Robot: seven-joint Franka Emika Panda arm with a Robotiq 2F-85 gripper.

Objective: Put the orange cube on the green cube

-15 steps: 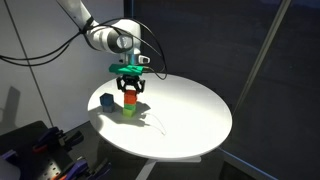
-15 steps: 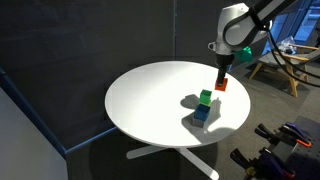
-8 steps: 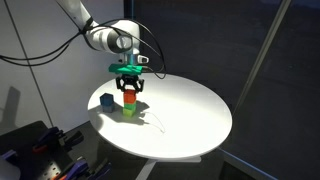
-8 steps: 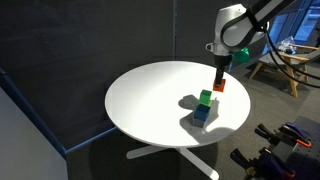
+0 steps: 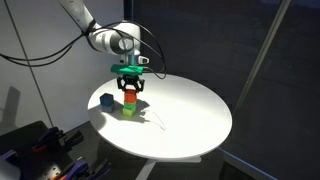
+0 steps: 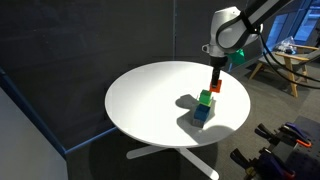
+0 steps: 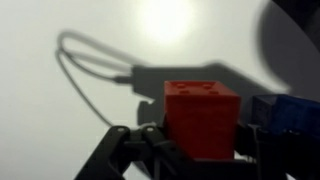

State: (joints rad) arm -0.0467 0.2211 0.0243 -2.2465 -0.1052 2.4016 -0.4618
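The orange cube will be released squarely on the top of the green cube (image 5: 130,97), near the blue cube.
My gripper (image 5: 129,91) is shut on the orange cube (image 5: 129,100) and holds it right above the green cube (image 5: 129,112) on the round white table (image 5: 190,115). In an exterior view the orange cube (image 6: 214,88) sits a little to the upper right of the green cube (image 6: 205,98), very close; I cannot tell if they touch. In the wrist view the orange cube (image 7: 200,110) fills the space between the dark fingers (image 7: 140,145) and hides the green cube.
A blue cube (image 5: 106,102) stands on the table beside the green cube; it also shows in an exterior view (image 6: 202,114) and at the right of the wrist view (image 7: 295,115). Dark curtains surround the table. Equipment lies beside the table (image 5: 40,150).
My gripper has moved the orange cube slightly sideways and down, closer over the green cube. The green and blue cubes have not moved.
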